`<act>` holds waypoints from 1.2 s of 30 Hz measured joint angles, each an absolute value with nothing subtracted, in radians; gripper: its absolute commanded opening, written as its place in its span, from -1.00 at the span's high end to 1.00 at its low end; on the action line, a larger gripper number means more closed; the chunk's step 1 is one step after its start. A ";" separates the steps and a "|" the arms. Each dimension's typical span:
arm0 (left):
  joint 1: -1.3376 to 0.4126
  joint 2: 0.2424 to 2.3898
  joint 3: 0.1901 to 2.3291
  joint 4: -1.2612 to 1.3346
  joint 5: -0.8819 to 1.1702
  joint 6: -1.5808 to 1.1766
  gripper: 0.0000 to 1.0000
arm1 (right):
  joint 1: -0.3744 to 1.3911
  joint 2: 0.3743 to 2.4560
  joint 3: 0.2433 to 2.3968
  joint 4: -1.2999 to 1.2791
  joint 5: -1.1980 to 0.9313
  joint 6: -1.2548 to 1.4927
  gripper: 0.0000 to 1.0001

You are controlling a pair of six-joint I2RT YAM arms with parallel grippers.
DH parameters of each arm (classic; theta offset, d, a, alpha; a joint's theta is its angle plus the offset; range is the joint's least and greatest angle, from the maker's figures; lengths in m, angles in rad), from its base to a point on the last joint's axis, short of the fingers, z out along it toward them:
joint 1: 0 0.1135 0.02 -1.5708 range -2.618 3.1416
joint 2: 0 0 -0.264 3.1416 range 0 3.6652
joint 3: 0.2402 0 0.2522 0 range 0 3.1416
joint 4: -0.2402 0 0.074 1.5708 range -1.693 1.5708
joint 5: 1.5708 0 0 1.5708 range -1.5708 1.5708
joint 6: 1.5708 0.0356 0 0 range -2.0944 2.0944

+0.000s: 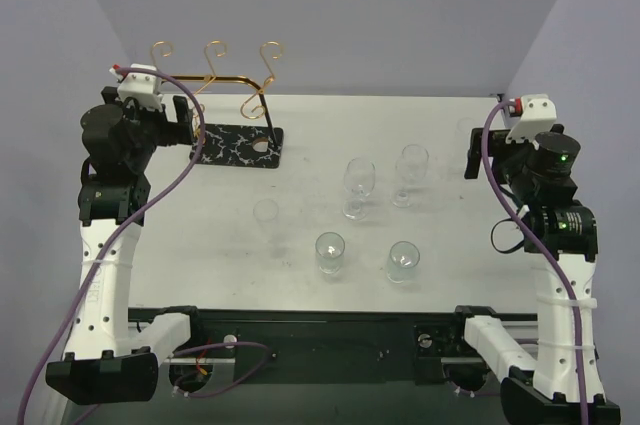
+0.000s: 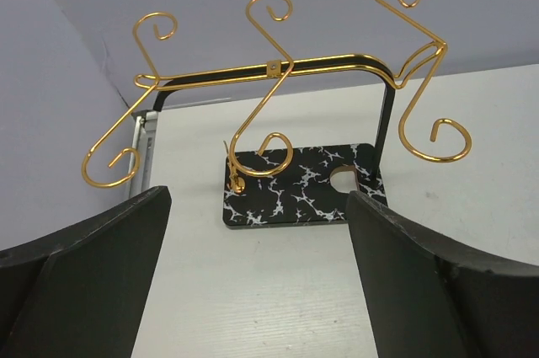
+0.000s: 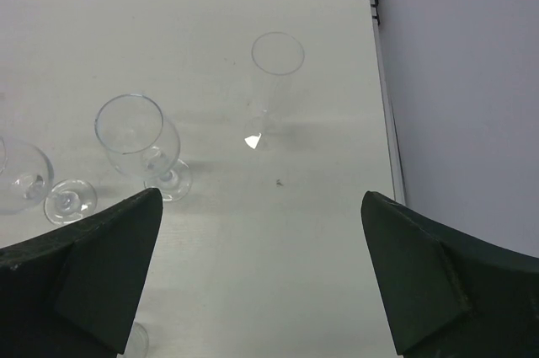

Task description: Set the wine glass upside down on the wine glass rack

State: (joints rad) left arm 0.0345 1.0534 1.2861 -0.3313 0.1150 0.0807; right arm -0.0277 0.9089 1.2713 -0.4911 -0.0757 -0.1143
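Note:
The robot's left gripper will close on the middle curled wire (image 1: 204, 86) (image 2: 275, 89) of the wine glass rack, below the bar of the rack.
The wine glass rack (image 1: 240, 144) stands at the back left: a copper-gold wire stand with three curled tops on a black white-veined base. In the left wrist view the rack's bar (image 2: 278, 66) and base (image 2: 301, 192) lie just ahead. My left gripper (image 1: 193, 129) (image 2: 257, 291) is open and empty just left of the base. Two stemmed wine glasses (image 1: 358, 185) (image 1: 410, 171) stand upright mid-table. The nearer one shows in the right wrist view (image 3: 139, 136). My right gripper (image 1: 471, 155) (image 3: 261, 282) is open and empty to their right.
Two short clear glasses (image 1: 330, 253) (image 1: 403, 260) stand nearer the front. A faint clear glass (image 1: 265, 210) stands left of them. A tall narrow glass (image 3: 274, 80) stands near the table's right edge (image 3: 386, 122). Purple walls close the back and sides.

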 measured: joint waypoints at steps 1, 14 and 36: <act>0.035 1.053 1.286 -0.332 0.118 0.082 -0.95 | -0.025 0.907 1.271 -0.491 -0.077 -0.117 -1.00; 0.028 1.089 1.371 -0.460 0.134 0.205 -0.95 | 0.043 0.905 1.272 -0.506 -0.095 -0.166 -1.00; 0.119 1.658 1.862 -0.702 0.224 0.111 -0.58 | 0.061 0.925 1.269 -0.532 -0.169 -0.181 -1.00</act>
State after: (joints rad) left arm 0.1188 1.6577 1.8618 -0.7017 0.2237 0.1112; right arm 0.0608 0.9245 1.2694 -0.5320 -0.1688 -0.1810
